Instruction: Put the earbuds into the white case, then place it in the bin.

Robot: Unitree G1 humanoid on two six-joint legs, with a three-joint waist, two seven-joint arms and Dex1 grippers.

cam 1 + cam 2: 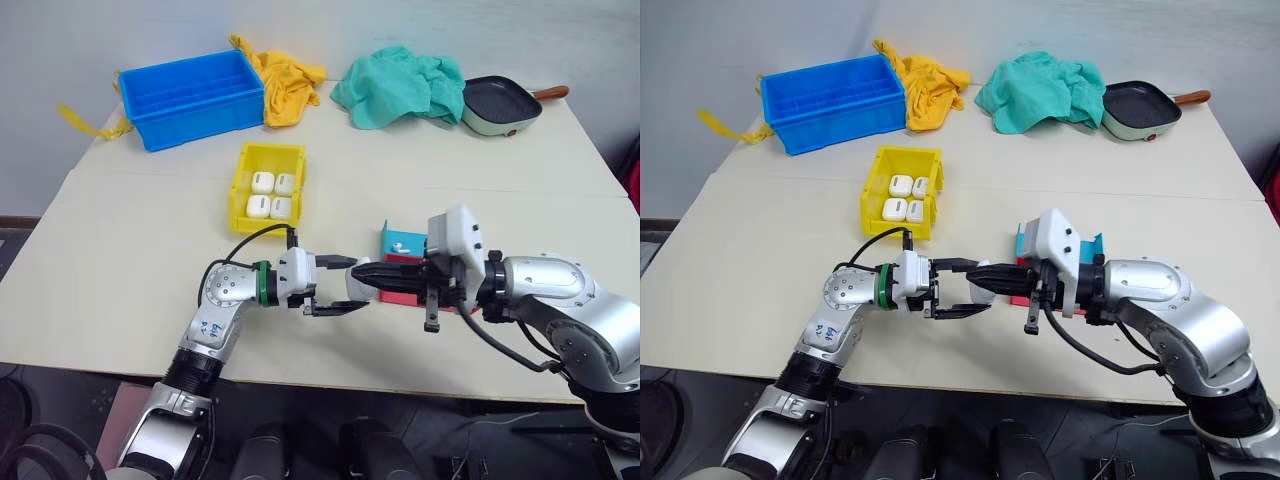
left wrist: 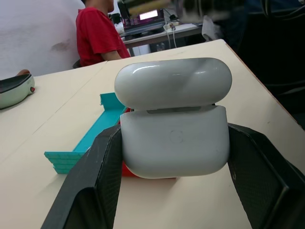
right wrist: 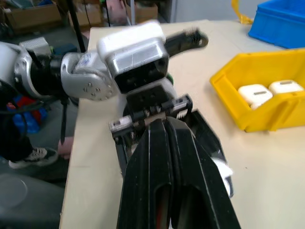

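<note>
I will let go of the white case with my left gripper on top of the other cases in the yellow bin [image 1: 267, 192].
My left gripper [image 1: 348, 287] is shut on the white case [image 2: 174, 133], holding it well above the table near the front edge. The lid sits partly open over the body with the hinge showing. My right gripper [image 1: 363, 275] is shut, its black fingertips [image 3: 164, 129] pressed together right at the case from the other side. Whether anything is pinched between them I cannot tell. One small white earbud [image 1: 398, 243] lies in the red-and-blue tray [image 1: 392, 262] behind the right wrist. The yellow bin [image 1: 240, 190] stands farther back on the left, holding several white cases [image 1: 272, 195].
A blue crate [image 1: 190, 95] sits at the back left with a yellow cloth [image 1: 285, 85] beside it. A teal cloth [image 1: 400, 85] and a pale green pan [image 1: 500, 105] lie at the back right. A person in a red shirt [image 2: 97, 36] sits beyond the table.
</note>
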